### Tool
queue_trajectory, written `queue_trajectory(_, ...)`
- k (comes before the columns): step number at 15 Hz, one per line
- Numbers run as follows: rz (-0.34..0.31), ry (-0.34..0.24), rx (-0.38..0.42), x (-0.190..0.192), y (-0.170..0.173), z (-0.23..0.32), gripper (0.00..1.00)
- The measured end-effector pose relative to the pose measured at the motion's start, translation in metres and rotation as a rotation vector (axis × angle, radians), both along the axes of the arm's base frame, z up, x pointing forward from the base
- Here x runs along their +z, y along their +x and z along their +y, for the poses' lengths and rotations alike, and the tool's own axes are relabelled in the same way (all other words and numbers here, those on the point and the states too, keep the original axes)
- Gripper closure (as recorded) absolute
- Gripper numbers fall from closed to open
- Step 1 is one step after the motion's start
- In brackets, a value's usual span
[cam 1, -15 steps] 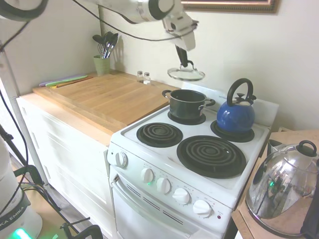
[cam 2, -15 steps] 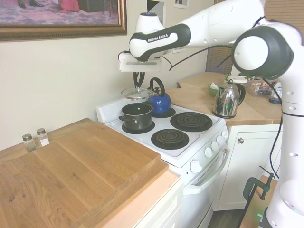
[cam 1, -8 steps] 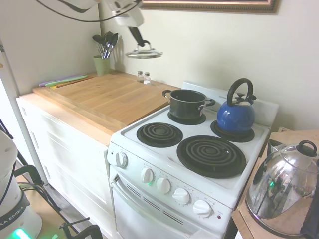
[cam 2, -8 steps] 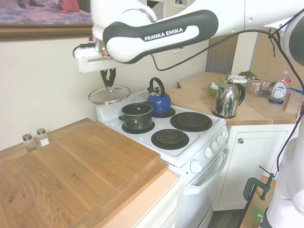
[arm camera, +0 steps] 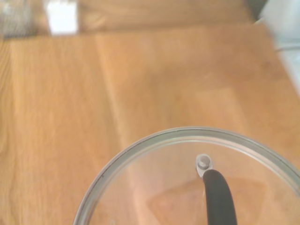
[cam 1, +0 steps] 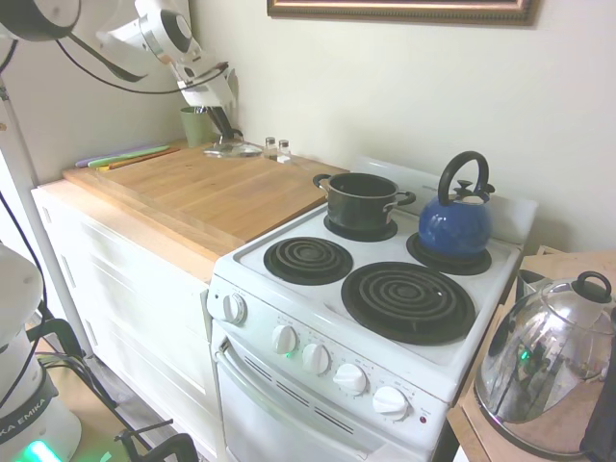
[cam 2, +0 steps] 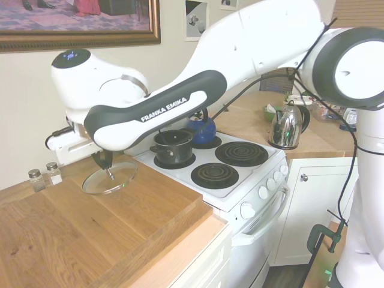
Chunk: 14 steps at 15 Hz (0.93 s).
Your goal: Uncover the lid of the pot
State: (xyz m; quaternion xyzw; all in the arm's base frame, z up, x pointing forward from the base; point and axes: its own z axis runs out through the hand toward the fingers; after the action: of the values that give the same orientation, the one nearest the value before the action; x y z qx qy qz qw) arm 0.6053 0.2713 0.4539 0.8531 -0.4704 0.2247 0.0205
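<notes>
Next, I release the clear glass lid, which hangs low over the board now, on the open wooden board (cam 1: 233, 182) in front of the two small shakers.
The clear glass lid (cam 1: 233, 149) (cam 2: 110, 178) with its metal rim hangs low over the wooden board (cam 1: 192, 183) (cam 2: 96, 228), tilted slightly; I cannot tell whether it touches the wood. My gripper (cam 1: 223, 126) (cam 2: 105, 163) is shut on the lid's black loop handle (arm camera: 218, 197). In the wrist view the lid (arm camera: 154, 187) fills the lower part, with board showing through the glass. The black pot (cam 1: 361, 199) (cam 2: 173, 146) stands open on the stove's back burner, well away from the gripper.
A blue kettle (cam 1: 454, 226) (cam 2: 201, 127) sits on the burner beside the pot. Two small shakers (cam 1: 277, 148) (cam 2: 45, 176) stand by the wall near the lid. A green utensil cup (cam 1: 196, 123) is behind the gripper. A chrome kettle (cam 1: 549, 366) (cam 2: 287, 125) stands beyond the stove.
The arm has carried the lid from above the pot, across the wall side, and down low over the wooden board near the shakers. The pot has not moved.
</notes>
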Motion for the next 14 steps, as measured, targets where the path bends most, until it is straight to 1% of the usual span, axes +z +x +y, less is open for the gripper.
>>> queue_trajectory(2,0.017,0.004,0.005,-0.016,0.005,0.005,1.0)
queue_trajectory(5,0.045,0.02,0.005,-0.029,0.011,0.009,1.0)
queue_trajectory(8,0.115,0.06,0.025,-0.046,0.02,0.004,1.0)
queue_trajectory(10,0.149,0.083,0.036,-0.06,0.028,-0.001,1.0)
queue_trajectory(14,0.167,0.108,0.041,-0.068,0.036,-0.01,1.0)
